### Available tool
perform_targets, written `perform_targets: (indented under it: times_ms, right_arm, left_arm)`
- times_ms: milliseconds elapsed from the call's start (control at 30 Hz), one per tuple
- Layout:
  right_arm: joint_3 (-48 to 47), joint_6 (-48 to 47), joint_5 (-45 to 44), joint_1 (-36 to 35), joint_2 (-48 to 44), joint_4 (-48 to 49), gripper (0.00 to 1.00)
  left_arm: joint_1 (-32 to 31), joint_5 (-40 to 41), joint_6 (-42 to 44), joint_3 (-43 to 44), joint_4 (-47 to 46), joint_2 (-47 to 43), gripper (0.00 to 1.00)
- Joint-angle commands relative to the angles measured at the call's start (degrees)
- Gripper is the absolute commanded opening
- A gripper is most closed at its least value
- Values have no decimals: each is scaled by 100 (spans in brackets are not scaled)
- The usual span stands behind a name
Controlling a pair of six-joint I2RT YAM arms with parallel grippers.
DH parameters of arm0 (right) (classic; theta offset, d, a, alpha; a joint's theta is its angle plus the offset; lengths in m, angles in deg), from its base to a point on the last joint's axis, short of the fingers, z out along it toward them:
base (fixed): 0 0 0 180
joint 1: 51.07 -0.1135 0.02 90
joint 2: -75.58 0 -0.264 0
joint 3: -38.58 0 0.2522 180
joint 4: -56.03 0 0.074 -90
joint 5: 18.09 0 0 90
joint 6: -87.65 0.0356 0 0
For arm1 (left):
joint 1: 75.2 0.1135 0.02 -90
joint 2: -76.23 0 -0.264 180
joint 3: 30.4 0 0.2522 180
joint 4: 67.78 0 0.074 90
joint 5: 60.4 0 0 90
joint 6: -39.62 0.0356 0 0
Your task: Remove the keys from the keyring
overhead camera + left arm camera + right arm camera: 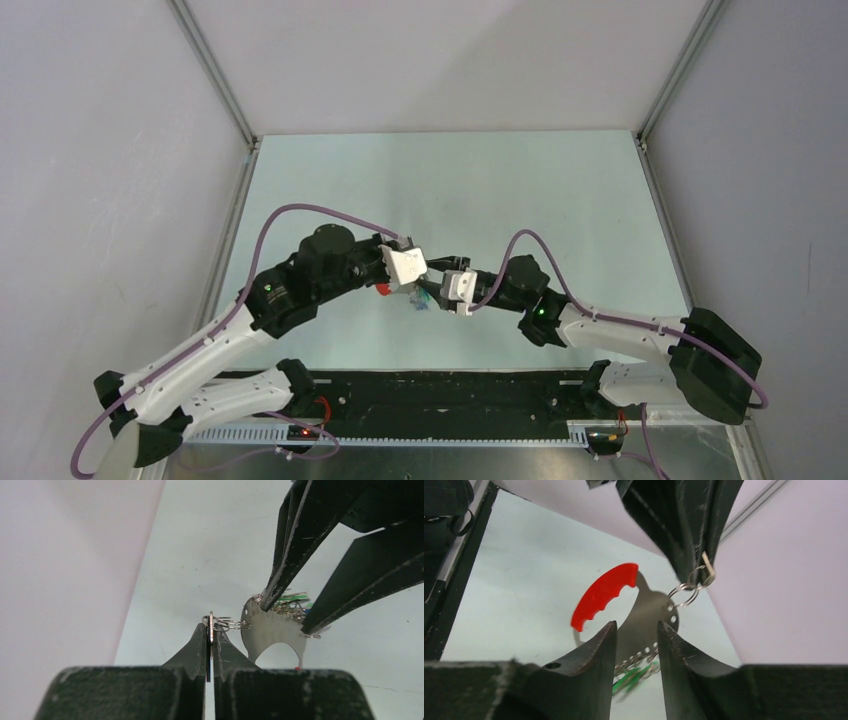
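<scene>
My right fingers face the keyring's plate, split rings aside, so I should turn that gripper and pinch the split rings (683, 596).
The keyring is a flat steel plate (646, 612) with a row of holes and a red grip (604, 595); the red shows in the top view (382, 290). Several keys with green tags (631, 677) hang from its edge on small rings. My left gripper (210, 625) is shut on one thin silver key (211, 630), which joins the plate (272, 630) through small split rings (231, 625). My right gripper (636, 625) is open, its fingers (290, 555) on either side of the key cluster (292, 605). Both grippers meet above the table's middle (425, 288).
The pale green table (450, 190) is enclosed by grey walls on the left, right and back, with metal frame posts (215, 70) at the back corners. A black rail (450, 390) with the arm bases runs along the near edge.
</scene>
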Motion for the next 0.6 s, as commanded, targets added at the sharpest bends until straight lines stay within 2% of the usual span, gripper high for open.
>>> perform_targets:
  times_ms: [0, 133, 267, 567]
  right_arm:
    - [19, 295, -2, 118, -291, 85, 43]
    - [0, 1179, 260, 302, -334, 366, 44]
    - [-138, 1817, 330, 392, -232, 599, 40]
    - [-517, 2435, 349, 351, 89, 764, 37]
  left_arm:
    - [19, 46, -75, 355, -425, -112, 0]
    - [20, 15, -72, 344, -431, -81, 0]
    - [20, 2, -68, 343, -434, -48, 0]
    - [17, -42, -90, 394, -435, 19, 0]
